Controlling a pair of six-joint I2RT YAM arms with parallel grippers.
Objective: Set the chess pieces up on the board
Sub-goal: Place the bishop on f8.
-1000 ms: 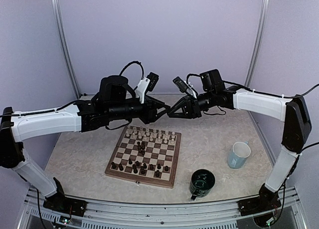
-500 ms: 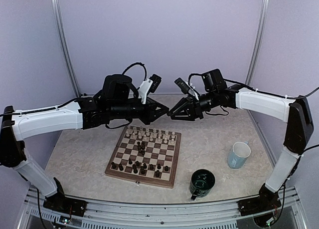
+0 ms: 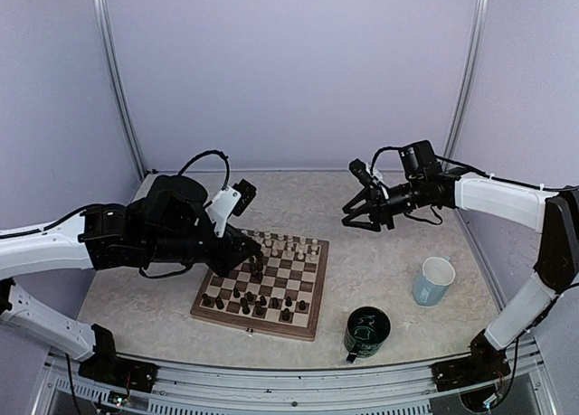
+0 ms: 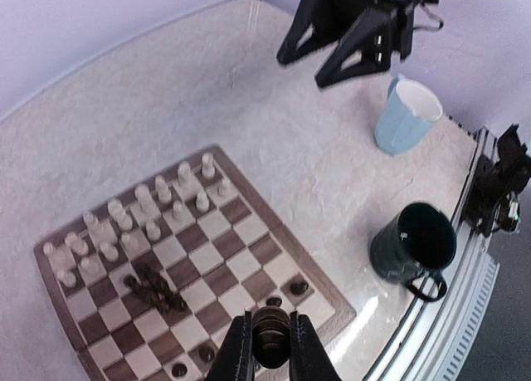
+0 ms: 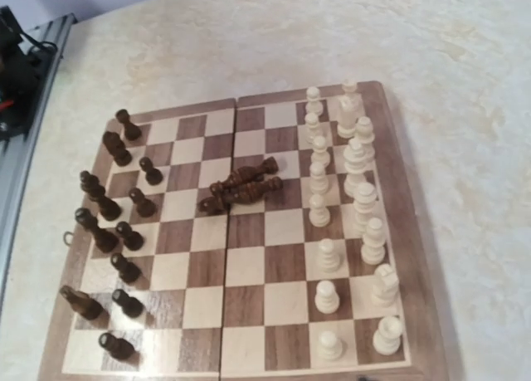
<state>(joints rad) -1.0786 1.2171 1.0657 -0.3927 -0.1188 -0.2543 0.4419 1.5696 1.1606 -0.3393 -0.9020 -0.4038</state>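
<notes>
The robot's left gripper will let go of the dark chess piece, now held over the board, in the near-row gap farther from the dark green mug (image 3: 232, 306).
The board (image 3: 254, 323) lies mid-table with cream chess pieces (image 3: 282, 248) standing along its far rows and dark ones (image 3: 260, 305) along the near rows. A few dark pieces (image 5: 245, 186) lie toppled in the middle. My left gripper (image 3: 257, 256) hovers over the board's left-centre, shut on a dark chess piece (image 4: 271, 335) held upright between its fingers. My right gripper (image 3: 351, 218) hangs in the air beyond the board's far right corner, jaws spread with nothing between them; the left wrist view shows it too (image 4: 303, 70). Its fingers do not show in the right wrist view.
A pale blue mug (image 3: 434, 281) stands right of the board, and a dark green mug (image 3: 366, 332) sits near the front edge by the board's near right corner. A metal rail (image 3: 298, 379) runs along the front. Walls close in the table on three sides.
The two grippers were tip to tip above the board's far edge. The left shut on the dark piece and came down over the board; the right opened and drew back to the right.
</notes>
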